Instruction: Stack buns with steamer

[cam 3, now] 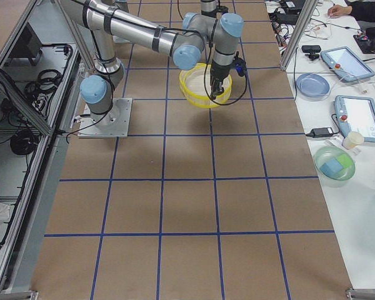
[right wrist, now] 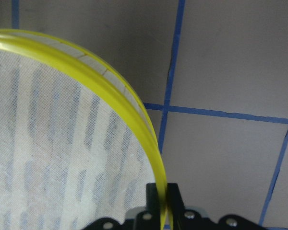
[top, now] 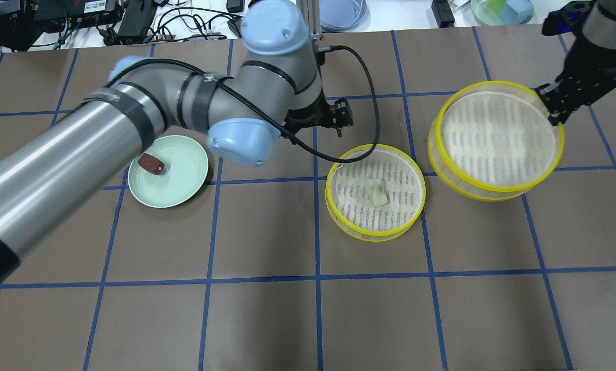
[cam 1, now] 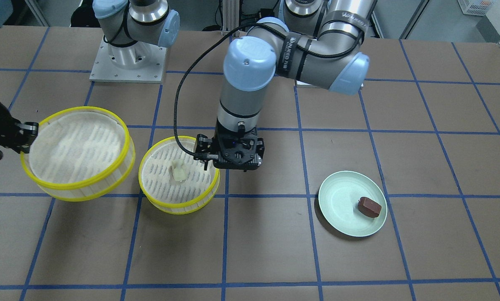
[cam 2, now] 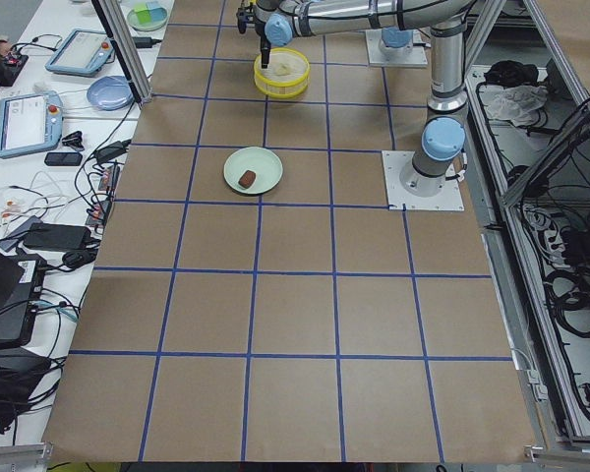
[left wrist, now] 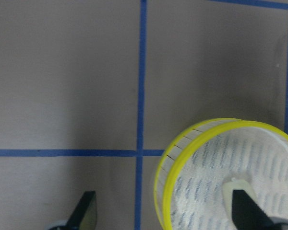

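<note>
The robot's right gripper should release the lifted steamer tray on top of the tray with the cream-yellow bun point(cam 1: 176, 162).
One steamer tray point(top: 375, 234) stands on the table with the cream-yellow bun point(top: 377, 193) on its mesh floor. My left gripper point(left wrist: 165, 215) is open and empty, pointing down over that tray's rim, with one fingertip over the bun's side; from the front it point(cam 1: 237, 161) hangs at the tray's edge. My right gripper point(right wrist: 162, 201) is shut on the yellow rim of the second steamer tray point(top: 498, 134), which it holds tilted and lifted beside the first. The dark reddish-brown bun point(top: 151, 164) lies on the pale green plate point(top: 184, 180), well away from both grippers.
Blue tape lines grid the brown table. The left arm's long link crosses above the plate in the overhead view. Cables, tablets and bowls lie on the bench beyond the far edge. The arm bases point(cam 1: 128, 62) stand at the robot's side.
</note>
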Robot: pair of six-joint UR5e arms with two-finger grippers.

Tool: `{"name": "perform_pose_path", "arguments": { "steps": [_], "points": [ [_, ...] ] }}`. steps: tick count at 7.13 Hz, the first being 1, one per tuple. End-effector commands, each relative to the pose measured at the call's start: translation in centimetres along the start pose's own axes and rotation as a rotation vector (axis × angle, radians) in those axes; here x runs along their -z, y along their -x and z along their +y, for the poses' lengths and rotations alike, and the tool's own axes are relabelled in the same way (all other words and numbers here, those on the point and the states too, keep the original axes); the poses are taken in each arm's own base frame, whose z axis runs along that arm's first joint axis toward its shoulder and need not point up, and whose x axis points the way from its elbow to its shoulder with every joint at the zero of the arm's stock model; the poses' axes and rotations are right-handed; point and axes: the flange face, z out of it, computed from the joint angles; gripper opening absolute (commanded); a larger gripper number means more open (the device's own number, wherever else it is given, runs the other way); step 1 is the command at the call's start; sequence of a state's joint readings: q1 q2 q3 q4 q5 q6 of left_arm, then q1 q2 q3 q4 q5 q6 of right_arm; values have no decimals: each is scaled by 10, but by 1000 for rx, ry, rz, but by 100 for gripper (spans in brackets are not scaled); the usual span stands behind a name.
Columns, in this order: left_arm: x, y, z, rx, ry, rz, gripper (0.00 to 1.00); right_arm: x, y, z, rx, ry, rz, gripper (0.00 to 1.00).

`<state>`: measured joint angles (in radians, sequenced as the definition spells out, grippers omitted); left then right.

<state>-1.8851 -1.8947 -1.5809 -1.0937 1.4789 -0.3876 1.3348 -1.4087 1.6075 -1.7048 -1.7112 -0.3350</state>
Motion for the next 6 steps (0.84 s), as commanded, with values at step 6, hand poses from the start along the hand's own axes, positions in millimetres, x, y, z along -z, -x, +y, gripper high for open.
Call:
{"name": "perform_pose_path", "arguments": {
  "steps": [6],
  "points": [
    [-20,295,-69,58,198,-75,100,-78,169,-13,-52,58,-39,0]
  ]
}}
